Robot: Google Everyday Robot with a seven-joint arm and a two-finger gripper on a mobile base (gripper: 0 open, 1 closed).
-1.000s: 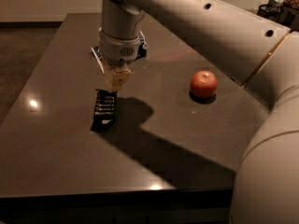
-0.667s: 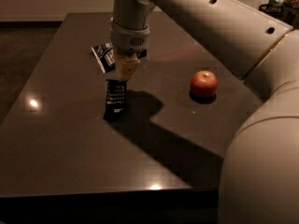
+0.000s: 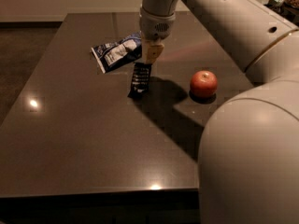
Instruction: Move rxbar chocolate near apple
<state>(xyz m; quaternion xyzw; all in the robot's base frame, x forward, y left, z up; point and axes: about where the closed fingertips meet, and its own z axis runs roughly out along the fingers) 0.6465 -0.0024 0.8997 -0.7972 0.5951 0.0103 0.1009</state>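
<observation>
I will release the rxbar chocolate on the table [image 3: 174, 73] beside the apple, snack bag side.
The rxbar chocolate [image 3: 139, 80] is a small black wrapper bar with white text. It hangs tilted from my gripper [image 3: 150, 60], which is shut on its top end, with its lower end close to the table. The gripper is at the middle back of the dark table [image 3: 93, 139]. The apple [image 3: 203, 83], red-orange and shiny, sits on the table to the right of the bar, roughly one apple-width and a half away.
A blue-and-white snack bag [image 3: 116, 52] lies just left of and behind the gripper. My arm reaches in from the upper right, and my pale body fills the lower right corner. The table's front edge runs along the bottom.
The gripper has moved right and toward the back with the bar in it, bringing the bar closer to the apple. The snack bag has come fully into sight.
</observation>
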